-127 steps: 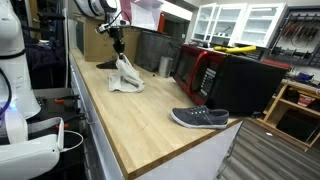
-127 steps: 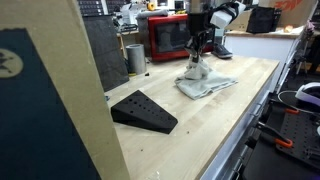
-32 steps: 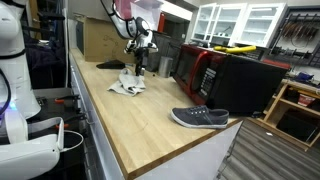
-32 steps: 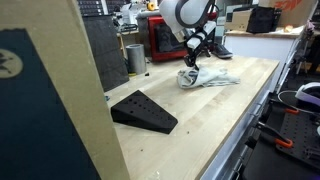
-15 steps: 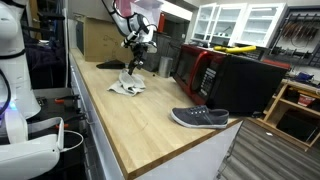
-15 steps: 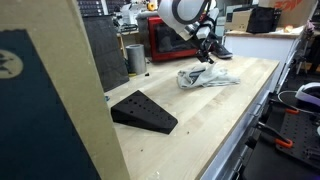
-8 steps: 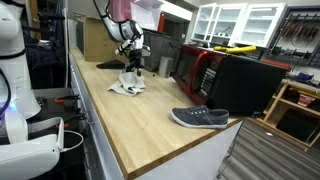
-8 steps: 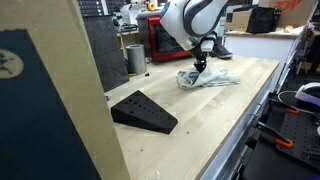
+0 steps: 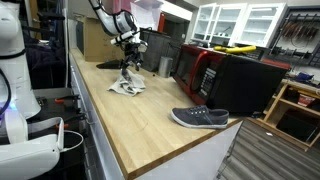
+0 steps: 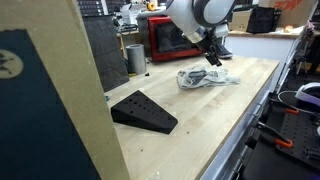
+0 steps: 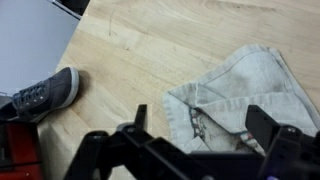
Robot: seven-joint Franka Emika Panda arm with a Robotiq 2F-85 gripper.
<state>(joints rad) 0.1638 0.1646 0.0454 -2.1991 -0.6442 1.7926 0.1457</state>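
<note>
Next, my gripper closes on the grey cloth's corner [image 9: 140,83] [image 11: 183,143] next to the printed patch, on the side toward the red microwave.
A crumpled pale grey cloth [image 9: 126,85] [image 10: 206,77] lies on the wooden counter [image 9: 130,125], seen in both exterior views. My gripper [image 9: 129,62] [image 10: 213,58] hangs just above it, open and empty. In the wrist view the cloth [image 11: 245,85] fills the right half, with a printed patch near its folded edge. The gripper [image 11: 202,125] straddles it from above, and one dark finger [image 11: 139,116] shows at the left, the other at the right. Nothing sits between the fingers but the cloth below.
A grey sneaker [image 9: 200,118] [image 11: 40,95] lies nearer the counter's front end. A red microwave [image 9: 196,68] [image 10: 168,36] and a metal cup [image 9: 165,66] [image 10: 135,57] stand behind the cloth. A black wedge [image 10: 143,110] [image 9: 108,64] rests on the counter. A cardboard box [image 10: 50,90] blocks part of an exterior view.
The cloth, held up in a peak several seconds ago, now lies slumped on the counter. Over the last second the wrist has swung and turned above it, opening fully.
</note>
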